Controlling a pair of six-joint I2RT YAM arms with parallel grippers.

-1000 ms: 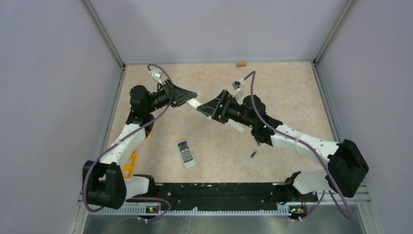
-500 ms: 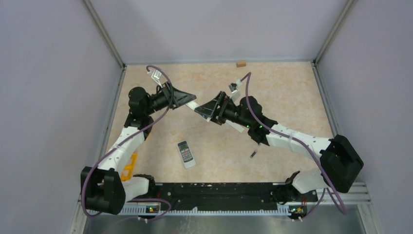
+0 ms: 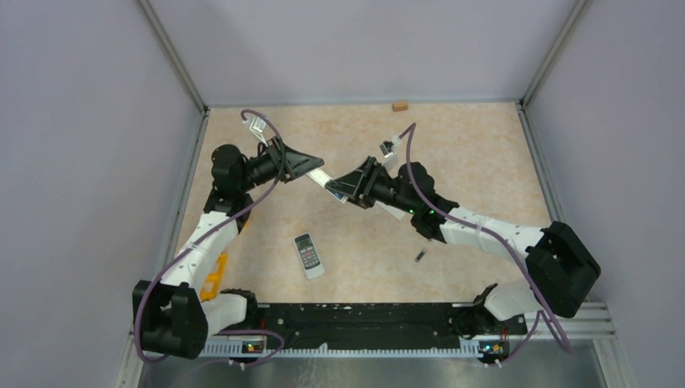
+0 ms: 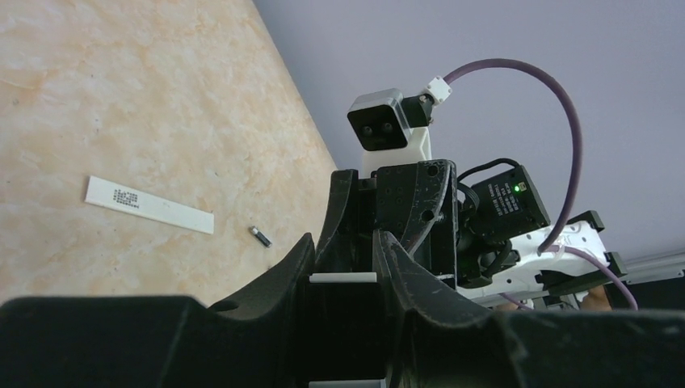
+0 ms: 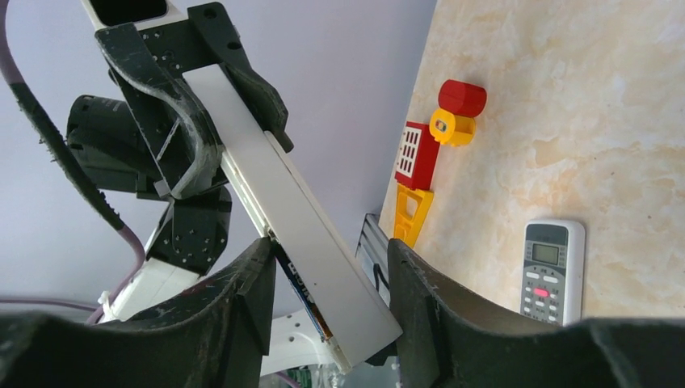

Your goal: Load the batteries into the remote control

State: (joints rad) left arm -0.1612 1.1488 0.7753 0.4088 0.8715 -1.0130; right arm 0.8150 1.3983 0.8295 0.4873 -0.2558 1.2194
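Note:
The robot's left gripper needs to set the long white remote control, now in the air at mid-table, down between the smaller remote and the loose battery (image 3: 365,237).
A long white remote control (image 3: 321,173) hangs in the air at mid-table, with my left gripper (image 3: 311,162) shut on one end. In the left wrist view its white edge (image 4: 343,277) sits clamped between the fingers (image 4: 303,259). My right gripper (image 3: 339,182) straddles the other end. In the right wrist view the remote control (image 5: 266,186) runs slantwise between those jaws (image 5: 329,250), which stand close on both sides but still parted. A blue-labelled battery (image 5: 303,295) shows in its open side. Another battery (image 3: 420,255) lies loose on the table, also in the left wrist view (image 4: 260,236).
A second, smaller remote (image 3: 308,255) with buttons lies near the front middle. A white cover strip (image 4: 149,204) rests on the table under the right arm. A yellow and red toy (image 5: 428,153) stands at the left edge, and a small tan block (image 3: 399,105) sits by the back wall.
My right gripper's jaws have narrowed around the remote control's end and the right arm has edged left. The left gripper still holds its end and has barely moved.

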